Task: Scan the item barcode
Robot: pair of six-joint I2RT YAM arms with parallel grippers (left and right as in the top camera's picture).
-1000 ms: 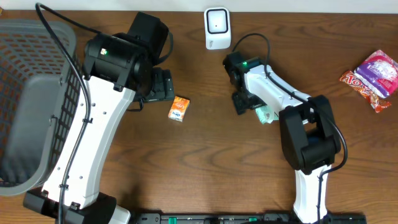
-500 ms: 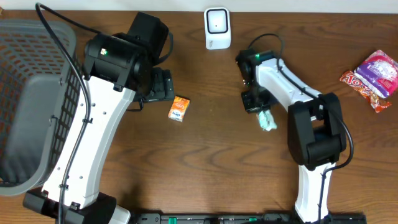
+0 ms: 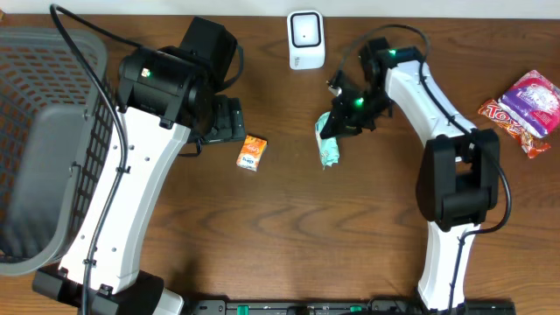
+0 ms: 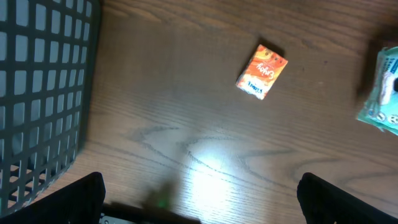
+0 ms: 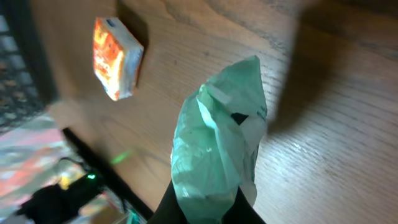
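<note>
The green packet is narrow and edge-on in my right gripper, so I should open, turn my gripper and take the packet spread wide (image 3: 330, 157) before I scan it.
My right gripper (image 3: 343, 125) is shut on a pale green packet (image 3: 330, 149) and holds it off the table, just below and to the right of the white scanner (image 3: 305, 39). In the right wrist view the green packet (image 5: 221, 149) hangs out past the right gripper (image 5: 208, 214), pinched between the dark fingers (image 5: 171, 208). No barcode shows on it. My left gripper (image 3: 223, 120) hovers open over the wood beside a small orange box (image 3: 252, 152). In the left wrist view the left gripper (image 4: 200, 199) holds nothing; the orange box (image 4: 262, 70) lies ahead of it.
A grey mesh basket (image 3: 44, 131) fills the left side and shows as the basket (image 4: 43, 81) in the left wrist view. Pink and red snack packs (image 3: 529, 101) lie at the far right. The green packet (image 4: 385, 93) shows at the right edge there.
The right gripper closed on the green packet, lifted it off the table and carried it up and to the left, toward the scanner. The left arm has not moved.
</note>
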